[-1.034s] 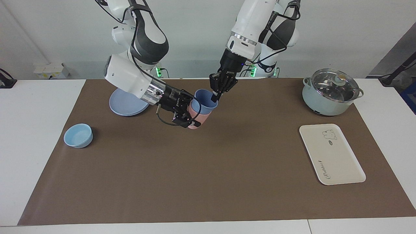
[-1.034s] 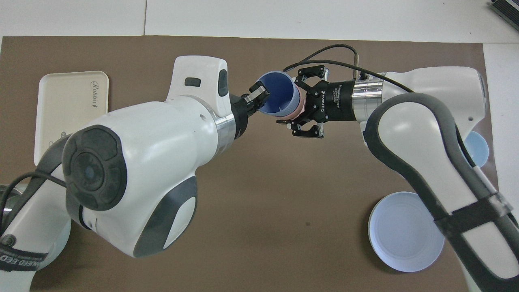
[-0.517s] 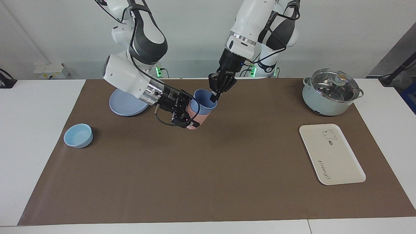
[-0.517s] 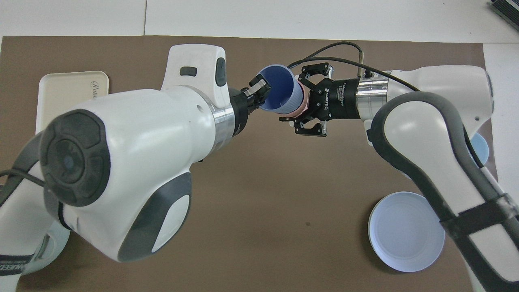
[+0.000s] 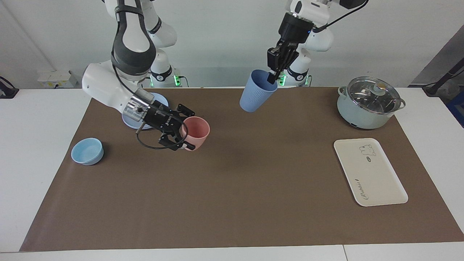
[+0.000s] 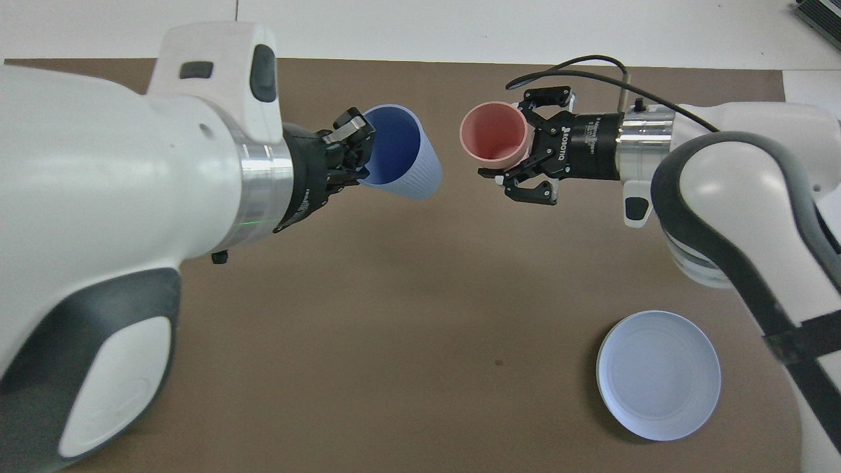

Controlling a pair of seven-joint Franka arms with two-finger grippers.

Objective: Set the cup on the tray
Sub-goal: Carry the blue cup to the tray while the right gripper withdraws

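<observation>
Next, my right gripper lets go of the pink tumbler on the brown mat [image 6: 633, 213], between the blue plate and the mat's far edge.
The periwinkle-blue cup [image 5: 255, 92] hangs tilted in the air above the brown mat, near its middle. My left gripper [image 5: 271, 78] is shut on the cup's rim, one finger inside it. In the overhead view the cup [image 6: 401, 161] and the left gripper [image 6: 360, 141] show again. My right gripper [image 5: 186, 128] is shut around a pink tumbler [image 5: 195, 132], up in the air above the mat. From above, the right gripper [image 6: 512, 144] clasps the pink tumbler [image 6: 493, 131] from its side. The cream tray [image 5: 369, 172] lies at the left arm's end of the table, hidden from above by the left arm.
A lidded pot [image 5: 369, 103] stands nearer to the robots than the tray. A round blue plate [image 5: 127, 121] [image 6: 657, 374] lies under the right arm. A light-blue bowl [image 5: 87, 151] sits at the right arm's end of the mat.
The cup was nested in the pink tumbler. My left gripper has lifted it out and up toward the left arm's end. The right gripper drew the pink tumbler toward the plate.
</observation>
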